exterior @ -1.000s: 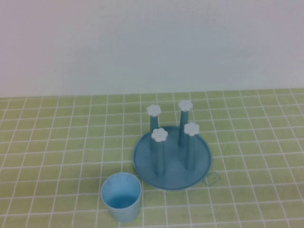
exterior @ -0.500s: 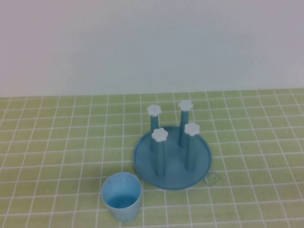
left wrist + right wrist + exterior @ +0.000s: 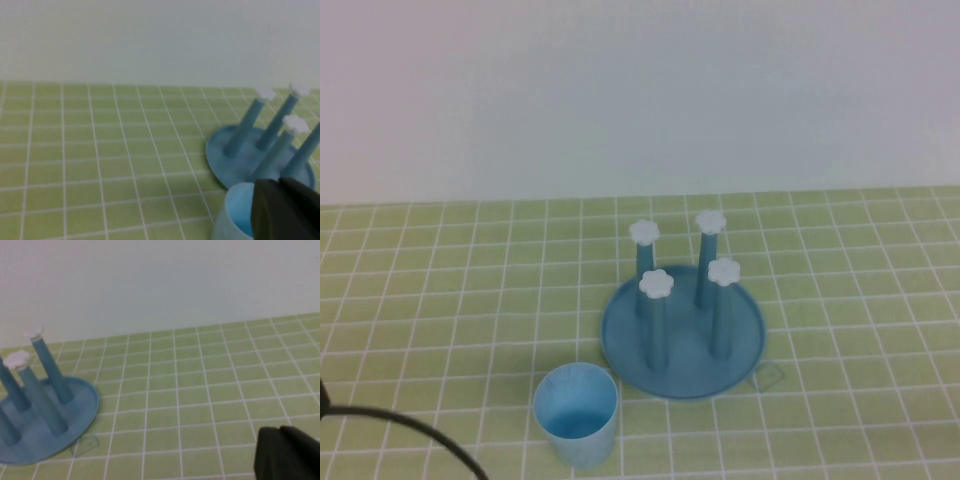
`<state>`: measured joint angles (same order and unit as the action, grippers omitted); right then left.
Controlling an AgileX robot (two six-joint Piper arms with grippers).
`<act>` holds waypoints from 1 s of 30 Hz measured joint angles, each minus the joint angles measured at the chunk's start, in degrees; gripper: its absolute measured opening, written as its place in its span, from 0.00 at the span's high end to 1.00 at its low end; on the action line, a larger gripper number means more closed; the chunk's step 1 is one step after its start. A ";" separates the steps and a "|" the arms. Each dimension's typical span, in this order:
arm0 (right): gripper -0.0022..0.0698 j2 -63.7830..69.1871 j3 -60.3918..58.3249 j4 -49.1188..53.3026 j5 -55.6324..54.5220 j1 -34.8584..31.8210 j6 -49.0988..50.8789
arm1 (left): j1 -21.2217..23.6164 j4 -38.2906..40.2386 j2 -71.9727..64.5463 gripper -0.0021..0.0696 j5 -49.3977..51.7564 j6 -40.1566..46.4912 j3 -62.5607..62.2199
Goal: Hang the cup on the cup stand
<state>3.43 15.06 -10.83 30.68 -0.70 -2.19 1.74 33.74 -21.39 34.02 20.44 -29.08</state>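
Observation:
My left gripper should head for the light blue cup's rim (image 3: 537, 400) (image 3: 227, 201). I should close it there, on the side that faces away from the cup stand.
The light blue cup (image 3: 576, 414) stands upright and open-topped on the green tiled table, just left of and nearer than the cup stand (image 3: 620, 340). The stand is a round blue dish with several upright blue pegs, each with a white flower cap. Neither gripper shows in the high view. In the left wrist view my left gripper (image 3: 278, 183) is shut and empty, overlapping the cup (image 3: 232, 215) in the picture, with the stand (image 3: 220, 152) behind it. In the right wrist view my right gripper (image 3: 280, 430) is shut and empty over bare tiles, with the stand (image 3: 80, 407) off to one side.
A black cable (image 3: 410, 430) curves in at the lower left corner of the high view. A plain white wall (image 3: 640, 90) rises behind the table's far edge. A small clear tag (image 3: 769, 377) lies by the stand's near right rim.
A black cable has come into the lower left corner of the high view. The cup and stand have not moved.

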 joint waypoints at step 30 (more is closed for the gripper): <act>0.97 10.26 0.00 -12.81 -1.16 0.00 -15.74 | -17.24 -10.82 -63.46 0.54 17.10 2.12 -30.99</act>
<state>13.69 15.06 -23.64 29.52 -0.70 -17.92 -15.51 22.91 -84.85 51.12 22.56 -60.07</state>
